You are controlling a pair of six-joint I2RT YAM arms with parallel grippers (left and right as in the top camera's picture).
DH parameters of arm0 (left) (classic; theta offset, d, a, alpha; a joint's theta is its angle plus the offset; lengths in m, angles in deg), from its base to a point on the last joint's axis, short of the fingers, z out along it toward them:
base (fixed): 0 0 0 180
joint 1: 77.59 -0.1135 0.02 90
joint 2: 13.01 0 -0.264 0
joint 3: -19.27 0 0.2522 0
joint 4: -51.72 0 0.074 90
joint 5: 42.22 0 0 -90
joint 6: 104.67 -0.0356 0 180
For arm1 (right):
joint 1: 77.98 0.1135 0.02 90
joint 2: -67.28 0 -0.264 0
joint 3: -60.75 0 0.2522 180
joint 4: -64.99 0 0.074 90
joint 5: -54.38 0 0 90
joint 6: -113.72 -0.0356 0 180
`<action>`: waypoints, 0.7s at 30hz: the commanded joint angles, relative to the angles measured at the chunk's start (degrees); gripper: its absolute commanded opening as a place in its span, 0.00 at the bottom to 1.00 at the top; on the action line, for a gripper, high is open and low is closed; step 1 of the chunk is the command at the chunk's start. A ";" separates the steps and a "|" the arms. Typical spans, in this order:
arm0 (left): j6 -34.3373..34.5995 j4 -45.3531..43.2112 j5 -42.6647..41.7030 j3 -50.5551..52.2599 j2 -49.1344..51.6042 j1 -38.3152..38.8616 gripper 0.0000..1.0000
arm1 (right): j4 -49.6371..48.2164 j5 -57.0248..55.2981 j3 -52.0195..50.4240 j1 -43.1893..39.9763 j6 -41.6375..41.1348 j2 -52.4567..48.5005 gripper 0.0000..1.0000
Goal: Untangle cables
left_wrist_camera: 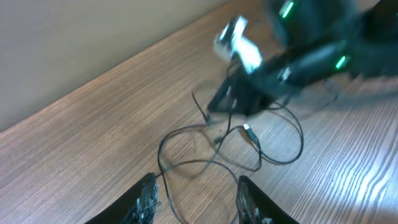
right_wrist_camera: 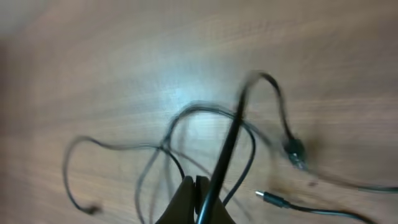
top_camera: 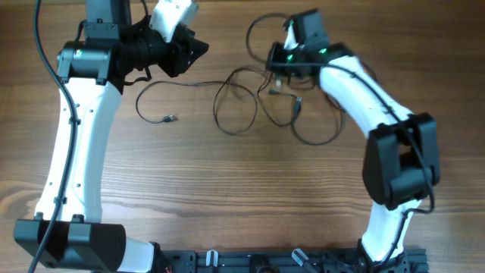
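The robot's left gripper will close on the loop of the black cable beside the small plug, on the side of that loop nearest the right gripper (top_camera: 255, 101) (left_wrist_camera: 236, 182).
Several thin black cables (top_camera: 241, 102) lie tangled in loose loops on the wooden table. One strand runs left and ends in a small plug (top_camera: 168, 118). My right gripper (top_camera: 279, 76) is over the tangle's back middle. In the right wrist view its fingers (right_wrist_camera: 194, 183) are shut on a black cable (right_wrist_camera: 229, 144) that rises taut from them, with loose plugs (right_wrist_camera: 273, 200) on the table beside it. My left gripper (top_camera: 198, 51) is open and empty, above the table left of the tangle. In the left wrist view its fingers (left_wrist_camera: 196, 186) are partly open over cable loops (left_wrist_camera: 186, 134).
The wooden table (top_camera: 227, 197) spreads toward the front. The right arm (left_wrist_camera: 305, 53) shows blurred in the left wrist view over the tangle. A pale wall (left_wrist_camera: 74, 37) borders the table's far edge. A black rail (top_camera: 288, 262) runs along the front edge.
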 commanded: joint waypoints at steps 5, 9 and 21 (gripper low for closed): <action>-1.16 0.35 -1.05 -0.48 -0.09 -0.52 0.43 | 2.16 3.04 9.70 -4.52 1.18 8.57 0.04; -1.14 0.44 -2.36 -0.48 0.92 -0.52 0.43 | 2.12 4.35 11.56 -4.74 1.18 12.31 0.05; -1.40 1.03 -10.08 -0.48 7.17 0.94 0.43 | 2.84 4.35 11.74 -4.76 1.36 21.24 0.05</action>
